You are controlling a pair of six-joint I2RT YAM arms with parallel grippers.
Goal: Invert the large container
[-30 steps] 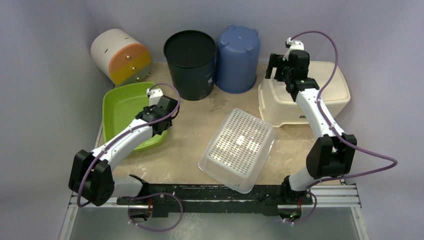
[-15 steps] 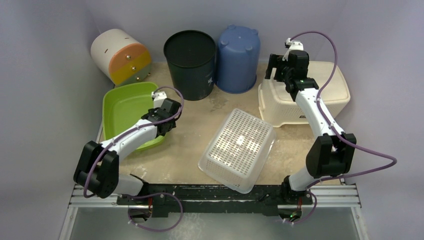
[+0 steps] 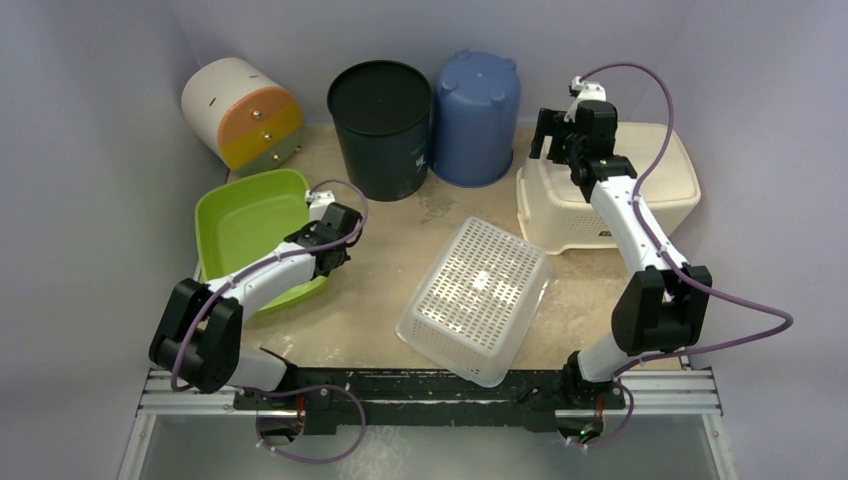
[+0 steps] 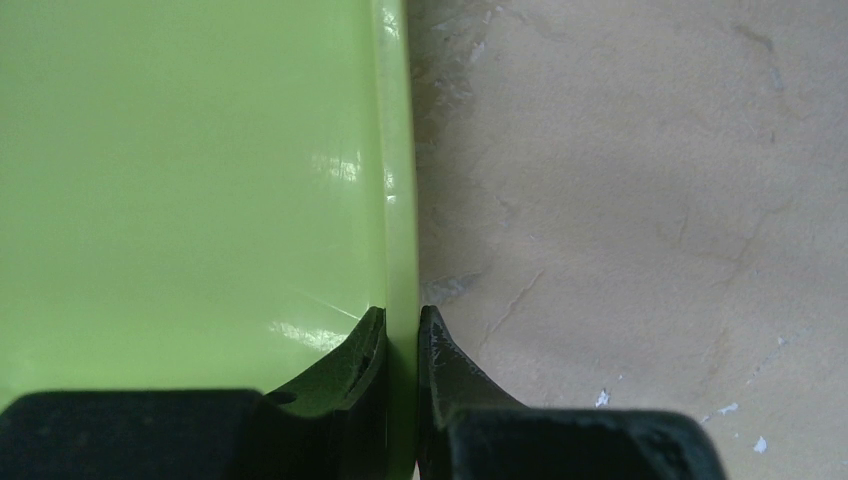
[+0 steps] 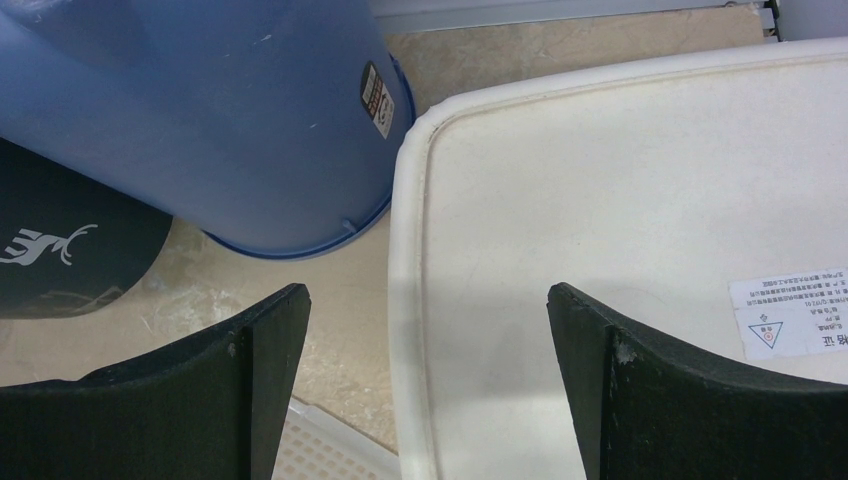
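Next, my left gripper lets go of the large green container upside down on the table (image 3: 310, 234) between the white drum and the white basket.
The large green container (image 3: 245, 225) lies open side up at the left of the table. My left gripper (image 3: 325, 258) is shut on its right rim. In the left wrist view the thin green rim (image 4: 398, 200) is pinched between both black fingers of the left gripper (image 4: 402, 320), with the container's inside (image 4: 200, 180) to the left. My right gripper (image 3: 548, 128) hovers open at the back right, holding nothing. The right wrist view shows the right gripper (image 5: 428, 300) over the left edge of a cream box (image 5: 620, 200).
A white perforated basket (image 3: 475, 295) lies upside down in the middle. A black bucket (image 3: 380, 125) and an upturned blue bucket (image 3: 477, 115) stand at the back. A white drum with orange and yellow drawers (image 3: 240, 110) lies back left. The cream box (image 3: 640, 170) sits back right.
My left gripper has closed on the green container's right rim. The container has tilted and shifted a little to the left. The right arm has not moved.
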